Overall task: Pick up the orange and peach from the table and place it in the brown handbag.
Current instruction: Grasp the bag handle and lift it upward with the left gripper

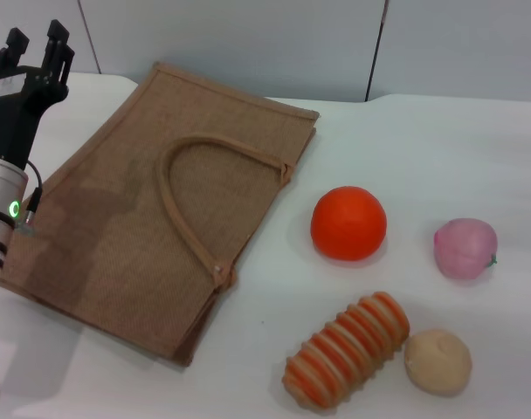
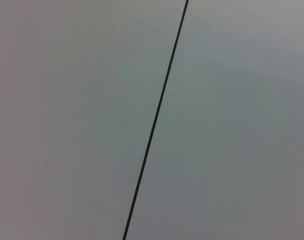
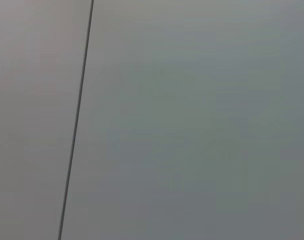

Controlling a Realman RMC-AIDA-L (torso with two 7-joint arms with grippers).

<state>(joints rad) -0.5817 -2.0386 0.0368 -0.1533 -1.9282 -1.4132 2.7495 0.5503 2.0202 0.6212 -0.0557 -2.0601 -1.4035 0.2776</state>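
Observation:
The robot's left gripper needs to next close on the curved middle of the strap handle (image 1: 165, 158), the part farthest from where it joins the brown handbag.
In the head view the orange (image 1: 348, 223) sits on the white table, right of the brown handbag (image 1: 117, 236), which lies flat with a looped strap handle (image 1: 196, 205) on top. The pale pink peach (image 1: 465, 248) lies further right, apart from the orange. My left gripper (image 1: 37, 39) is raised at the far left, above the bag's left edge, fingers apart and empty, pointing up and away. My right gripper is out of view. Both wrist views show only a grey wall with a dark seam.
A ridged orange-and-tan striped roll (image 1: 346, 351) lies near the table's front, touching a tan-beige ball (image 1: 437, 361) on its right. The grey wall panels (image 1: 248, 44) stand behind the table's far edge.

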